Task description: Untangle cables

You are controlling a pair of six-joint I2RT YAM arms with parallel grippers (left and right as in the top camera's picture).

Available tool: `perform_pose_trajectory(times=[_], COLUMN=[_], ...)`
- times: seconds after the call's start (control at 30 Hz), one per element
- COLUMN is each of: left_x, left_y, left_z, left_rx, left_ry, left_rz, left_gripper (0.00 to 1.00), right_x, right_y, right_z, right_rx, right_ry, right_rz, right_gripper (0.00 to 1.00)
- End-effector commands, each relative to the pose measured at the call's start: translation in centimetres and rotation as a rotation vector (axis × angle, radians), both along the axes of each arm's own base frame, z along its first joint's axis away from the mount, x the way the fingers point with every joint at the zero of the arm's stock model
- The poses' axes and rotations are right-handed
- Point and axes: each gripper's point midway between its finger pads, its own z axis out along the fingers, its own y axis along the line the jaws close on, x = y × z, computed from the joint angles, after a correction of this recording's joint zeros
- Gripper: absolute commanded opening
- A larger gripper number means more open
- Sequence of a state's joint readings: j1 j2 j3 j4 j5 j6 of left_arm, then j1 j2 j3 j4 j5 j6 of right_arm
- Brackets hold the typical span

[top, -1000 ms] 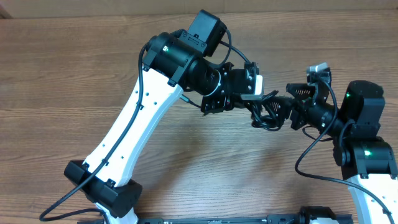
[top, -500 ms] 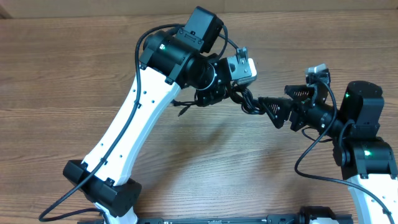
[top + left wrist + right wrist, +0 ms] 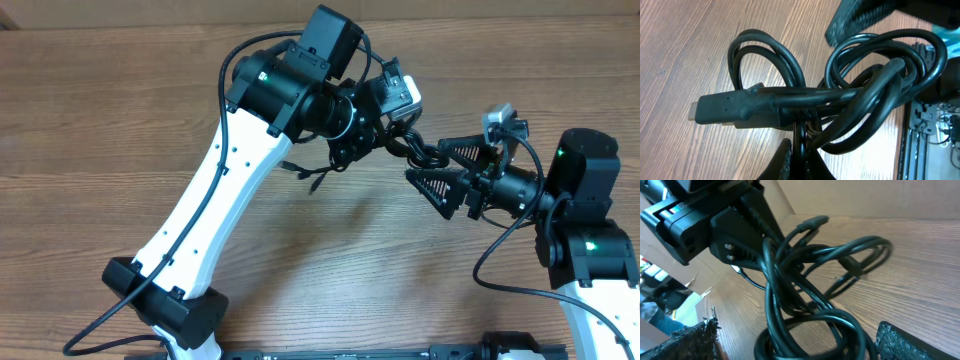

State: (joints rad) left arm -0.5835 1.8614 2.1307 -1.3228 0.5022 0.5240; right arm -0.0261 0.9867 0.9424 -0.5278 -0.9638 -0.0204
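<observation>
The knotted bundle hangs against the robot's left gripper, so next the right gripper closes on the lowest loops [image 3: 427,156] and holds them while the left gripper pulls away.
The cables [image 3: 850,95] are a knotted bundle of black cords hanging above the wooden table. One flat plug [image 3: 720,107] sticks out to the left, and two loose ends [image 3: 312,178] trail below the left arm. My left gripper [image 3: 802,162] is shut on one strand at the top of the bundle and holds the bundle up [image 3: 412,148]. My right gripper [image 3: 800,347] stands wide open, a padded finger [image 3: 910,342] on either side of the lowest loop without touching it. From overhead the right gripper [image 3: 428,162] reaches in from the right.
The wooden table [image 3: 120,110] runs to a cardboard wall along its far edge. The left arm's white link [image 3: 210,210] crosses the left part of the table. A black rail [image 3: 350,352] lies along the front edge.
My left gripper has carried the bundle toward the far side. The right wrist has turned, so its open fingers now straddle the bundle's lower loop.
</observation>
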Motion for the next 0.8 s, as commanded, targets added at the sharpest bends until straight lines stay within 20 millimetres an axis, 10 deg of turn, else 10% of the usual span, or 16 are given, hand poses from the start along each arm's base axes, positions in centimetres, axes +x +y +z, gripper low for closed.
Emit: perform_pose_trajectory(times=[0.0, 0.13, 0.3, 0.77], left_x=[-1.2, -1.5, -0.8, 3.4], left_y=[-1.3, -1.7, -1.2, 3.2], left_z=[1.6, 1.6, 1.2, 0.5], left_rx=[-0.064, -0.056, -0.023, 0.038], left_ry=[0.011, 0.000, -0.022, -0.004], left_rz=[-0.025, -0.036, -0.009, 0.232], left_gripper=[0.04, 0.06, 0.06, 0.04], right_x=[-0.2, 0.2, 0.5, 0.3], right_y=[0.2, 0.2, 0.2, 0.2], right_z=[1.2, 0.7, 0.1, -0.5], right_rx=[0.005, 0.005, 0.007, 0.009], right_ry=[-0.040, -0.022, 0.008, 0.045], right_rz=[0.025, 0.024, 0.024, 0.025], right_gripper=[0.96, 0.41, 0.07, 0.04])
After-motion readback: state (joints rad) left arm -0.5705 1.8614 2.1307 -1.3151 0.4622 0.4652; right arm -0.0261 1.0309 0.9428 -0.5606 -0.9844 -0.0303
